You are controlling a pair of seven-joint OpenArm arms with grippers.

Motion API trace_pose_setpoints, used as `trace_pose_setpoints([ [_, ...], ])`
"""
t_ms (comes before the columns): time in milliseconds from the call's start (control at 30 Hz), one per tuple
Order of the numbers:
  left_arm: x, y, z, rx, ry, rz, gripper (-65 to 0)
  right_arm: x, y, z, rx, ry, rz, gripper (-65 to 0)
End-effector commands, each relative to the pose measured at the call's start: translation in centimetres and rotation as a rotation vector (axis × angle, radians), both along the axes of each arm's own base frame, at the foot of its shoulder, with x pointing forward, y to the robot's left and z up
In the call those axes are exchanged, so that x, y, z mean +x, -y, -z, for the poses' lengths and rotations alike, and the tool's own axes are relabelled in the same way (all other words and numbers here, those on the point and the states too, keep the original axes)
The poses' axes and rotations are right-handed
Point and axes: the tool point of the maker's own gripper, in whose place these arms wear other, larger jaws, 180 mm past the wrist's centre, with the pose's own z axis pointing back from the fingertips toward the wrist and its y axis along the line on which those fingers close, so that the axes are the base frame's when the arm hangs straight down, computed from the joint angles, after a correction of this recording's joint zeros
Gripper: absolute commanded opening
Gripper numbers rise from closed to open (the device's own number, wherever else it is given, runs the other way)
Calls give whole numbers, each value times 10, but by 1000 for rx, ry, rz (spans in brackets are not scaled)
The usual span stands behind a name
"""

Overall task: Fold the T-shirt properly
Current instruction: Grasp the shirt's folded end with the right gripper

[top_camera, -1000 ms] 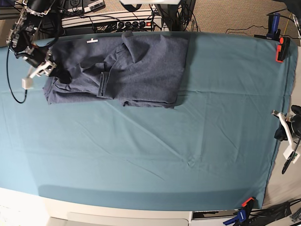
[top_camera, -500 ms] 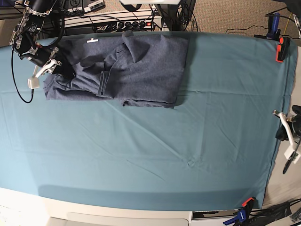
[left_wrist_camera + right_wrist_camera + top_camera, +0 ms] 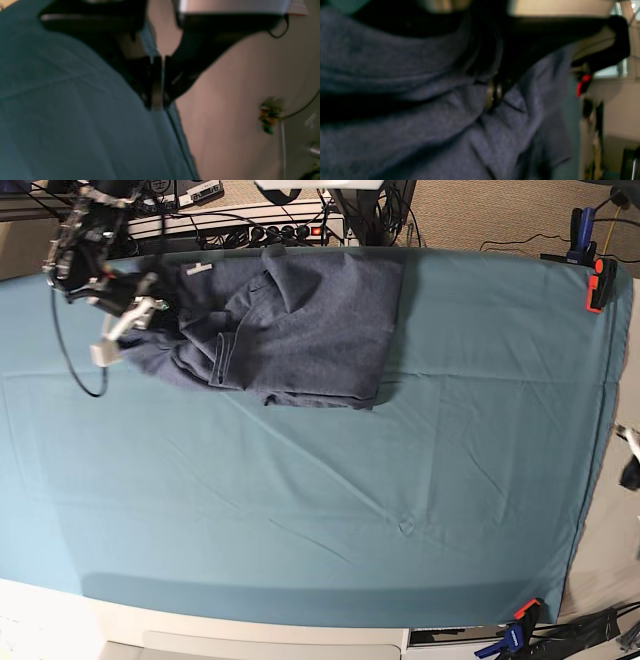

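Note:
The T-shirt's bunched edge, still at the table's back, will be released by my right gripper on the smooth flat middle of the slate-blue T-shirt [image 3: 318,348].
The slate-blue T-shirt [image 3: 300,320] lies partly folded at the table's back left, its left edge bunched up. My right gripper [image 3: 138,320] is at that left edge, and the right wrist view shows its dark fingers [image 3: 492,98] shut on a fold of the T-shirt [image 3: 420,130]. In the left wrist view my left gripper [image 3: 156,101] is shut with nothing in it, hanging over the right edge of the teal table cloth [image 3: 62,112]. Only a sliver of that arm [image 3: 630,470] shows in the base view.
The teal cloth [image 3: 320,500] covers the whole table. Orange and blue clamps hold it at the back right corner [image 3: 598,285] and the front right corner [image 3: 520,620]. A power strip and cables [image 3: 250,225] run behind the table's back edge.
My right gripper has closed on the shirt's left edge and moved right and slightly back, dragging that edge inward. The left arm has slid further out of the base view.

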Motion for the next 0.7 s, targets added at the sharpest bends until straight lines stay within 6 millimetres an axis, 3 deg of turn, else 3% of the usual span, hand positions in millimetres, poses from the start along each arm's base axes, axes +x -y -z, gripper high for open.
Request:
trace_pose_setpoints([
  [0,5,-11,-28,12,73,-17,-650,11,1,-21,-13,85,-8,-608],
  [167,1,-28,-46,2,119,-65,-650,21,-18,-56,-113,210,-53,-608],
  [333,-4,-31,-41,12,97,-70,-650,19,-36,-85,-212,307,-109,-608],
  [467,-7,-31,-36,11,84,-69,-650,6,-62,-89,-285,327,-206,-608],
  [667,-7,-31,-36,12,84,-69,-650,-10,-115,-76,-258,304,-312,-608],
])
